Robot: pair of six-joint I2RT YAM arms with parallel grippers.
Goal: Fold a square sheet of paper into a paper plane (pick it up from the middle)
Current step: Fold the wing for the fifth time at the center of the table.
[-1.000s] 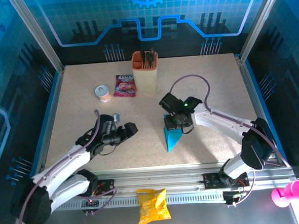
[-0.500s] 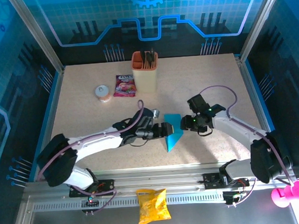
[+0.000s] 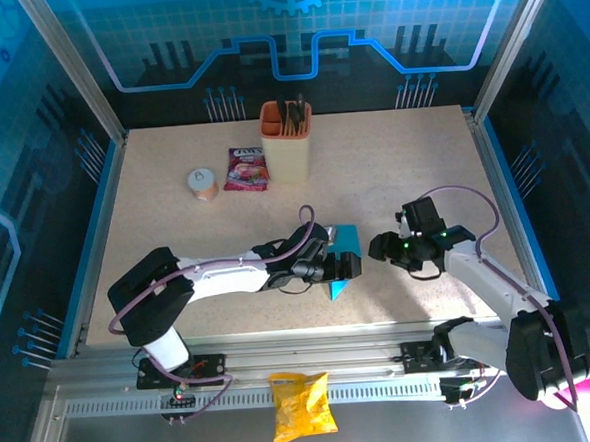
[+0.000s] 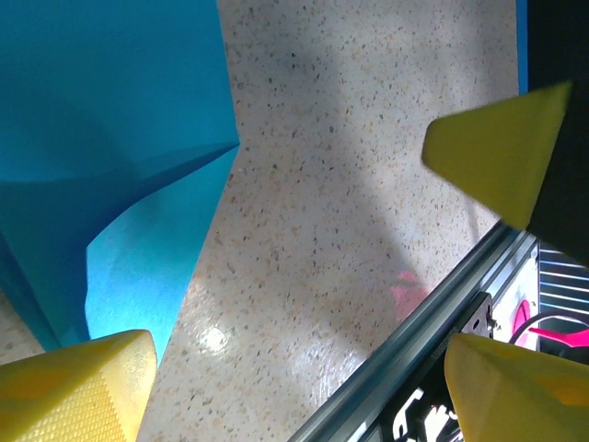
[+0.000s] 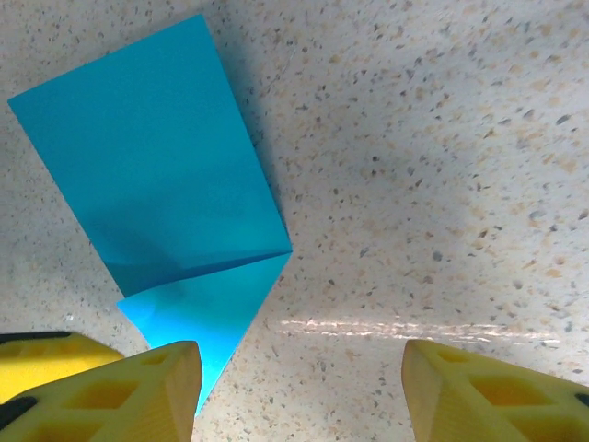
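Observation:
Next, my right gripper pinches the crease's outer end (image 5: 286,251), as the folded flap stands loose above the sheet and that gripper's open fingers are clear of it.
The square sheet of paper (image 3: 345,241) lies near the table's middle, folded into a bright-blue wedge with its tip toward the front edge. My left gripper (image 3: 342,267) reaches in from the left and hovers low over the wedge's lower part. It is open. In the left wrist view the sheet (image 4: 110,138) sits at the upper left, with one finger (image 4: 78,387) over its edge and bare table between the jaws of my left gripper (image 4: 294,396). My right gripper (image 3: 379,248) stands just right of the sheet, open. Its wrist view shows the sheet (image 5: 156,175) ahead and left of my right gripper (image 5: 304,387).
A beige cup (image 3: 286,141) holding dark utensils stands at the back, with a pink-purple packet (image 3: 246,170) and a small round tub (image 3: 204,183) to its left. A yellow snack bag (image 3: 301,406) lies beyond the front rail. A pink object (image 3: 575,382) sits at the bottom right.
My left arm has swung right across the table to the sheet. My right gripper has drawn back to the right, off the sheet.

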